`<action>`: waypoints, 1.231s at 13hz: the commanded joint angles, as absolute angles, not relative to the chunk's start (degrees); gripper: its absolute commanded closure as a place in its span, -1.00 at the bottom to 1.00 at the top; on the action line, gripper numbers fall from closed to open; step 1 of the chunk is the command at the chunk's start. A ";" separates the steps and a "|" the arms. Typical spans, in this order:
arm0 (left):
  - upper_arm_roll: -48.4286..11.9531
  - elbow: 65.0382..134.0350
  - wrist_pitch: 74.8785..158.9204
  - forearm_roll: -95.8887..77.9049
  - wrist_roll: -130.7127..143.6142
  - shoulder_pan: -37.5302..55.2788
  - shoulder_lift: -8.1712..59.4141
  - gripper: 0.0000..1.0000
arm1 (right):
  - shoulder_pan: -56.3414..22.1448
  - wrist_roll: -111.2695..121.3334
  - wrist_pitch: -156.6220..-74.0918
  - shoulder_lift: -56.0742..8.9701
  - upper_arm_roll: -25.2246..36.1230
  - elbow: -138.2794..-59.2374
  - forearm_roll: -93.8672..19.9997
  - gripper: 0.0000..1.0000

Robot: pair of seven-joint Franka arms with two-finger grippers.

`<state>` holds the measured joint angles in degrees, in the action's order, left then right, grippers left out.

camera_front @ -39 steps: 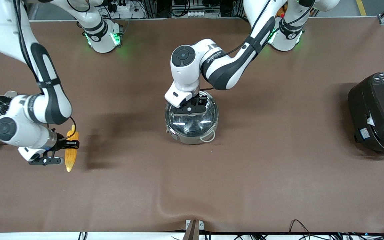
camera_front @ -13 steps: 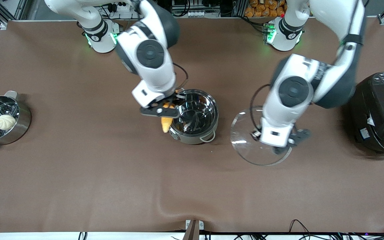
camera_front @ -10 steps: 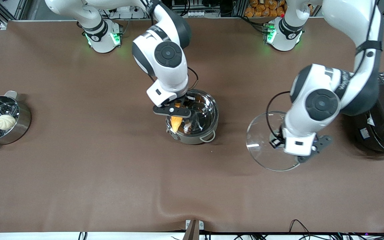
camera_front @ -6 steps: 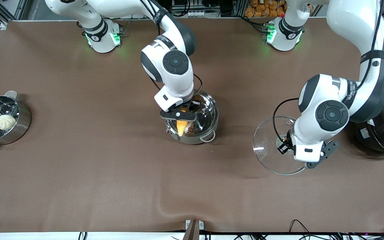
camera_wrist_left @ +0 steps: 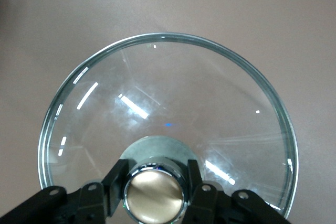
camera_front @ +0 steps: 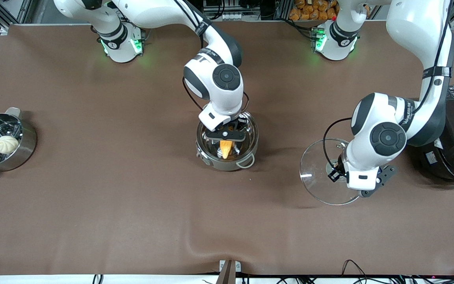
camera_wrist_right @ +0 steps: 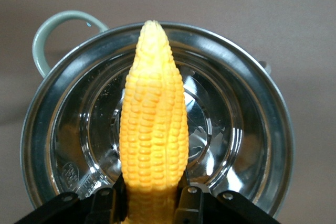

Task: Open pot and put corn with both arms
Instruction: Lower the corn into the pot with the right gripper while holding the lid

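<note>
The robot's left gripper will release the glass lid on the table (camera_front: 296, 156) beside the steel pot, toward the rice cooker. The lid is now still well above the table, so it needs to be lowered first.
The steel pot (camera_front: 246, 152) stands open at the table's middle. My right gripper (camera_front: 226, 136) is over it, shut on the corn (camera_front: 225, 147), whose tip hangs inside the rim. The right wrist view shows the corn (camera_wrist_right: 153, 124) held between the fingers (camera_wrist_right: 185, 198) above the pot's bare bottom (camera_wrist_right: 220, 124). My left gripper (camera_front: 363, 181) is shut on the knob (camera_wrist_left: 154, 194) of the glass lid (camera_front: 318, 173), which is still well above the table toward the left arm's end. The lid's glass (camera_wrist_left: 173, 103) fills the left wrist view.
A steel steamer pot (camera_front: 24, 148) with a pale bun (camera_front: 6, 144) stands at the right arm's end. A big black rice cooker (camera_front: 453, 134) stands at the left arm's end, close to my left arm's elbow.
My left gripper lifted the lid off the pot and carried it toward the rice cooker. My right gripper brought the corn from beside the steamer pot to over the open pot.
</note>
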<state>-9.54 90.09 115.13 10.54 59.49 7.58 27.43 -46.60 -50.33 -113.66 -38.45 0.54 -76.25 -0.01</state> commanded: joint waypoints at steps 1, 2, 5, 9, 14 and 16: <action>-10.55 101.84 121.53 11.07 61.26 6.33 19.78 1.00 | -47.20 -51.42 -113.91 -38.32 1.32 -76.29 0.70 1.00; -10.55 102.82 122.34 11.07 61.61 6.42 19.86 1.00 | -47.28 -51.42 -113.91 -38.32 1.32 -76.38 0.70 0.84; -10.55 103.88 123.13 11.07 61.61 6.42 20.91 1.00 | -47.37 -51.24 -115.13 -39.37 1.32 -76.55 0.70 0.10; -10.63 105.64 127.18 11.07 62.75 7.47 23.02 1.00 | -47.29 -51.15 -116.72 -39.64 1.41 -77.17 2.27 -1.00; -10.72 105.73 128.23 11.16 64.41 11.86 26.80 1.00 | -44.05 -50.54 -116.02 -35.70 1.67 -77.08 2.12 -1.00; -10.72 105.73 128.50 11.16 65.21 12.83 27.68 1.00 | -40.01 -50.45 -113.65 -31.75 1.58 -77.08 1.67 -1.00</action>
